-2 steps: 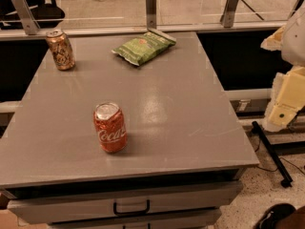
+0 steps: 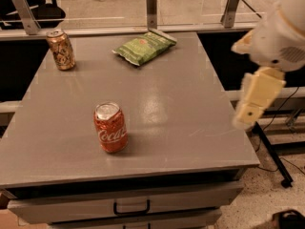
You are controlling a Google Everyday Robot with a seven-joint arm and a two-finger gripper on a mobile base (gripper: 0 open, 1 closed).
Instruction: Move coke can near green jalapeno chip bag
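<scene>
My gripper should next move to the middle of the red coke can [image 2: 110, 127] and close there, because this can belongs near the green jalapeno chip bag.
The red coke can [image 2: 110, 127] stands upright on the grey table [image 2: 181, 104], front left of centre. The green jalapeno chip bag [image 2: 144, 46] lies flat at the back of the table, well apart from the can. My gripper [image 2: 249, 114] hangs from the cream arm [image 2: 279, 35] at the table's right edge, above the surface and far to the right of the can. It holds nothing that I can see.
A gold-brown patterned can [image 2: 61, 49] stands at the back left corner. A rail with metal posts [image 2: 151, 6] runs behind the table. A drawer with a handle [image 2: 131, 207] sits below the front edge. Cables lie on the floor at the right.
The arm and gripper have come in from the right, closer to the table's right edge. The cans and the bag have not moved on the table.
</scene>
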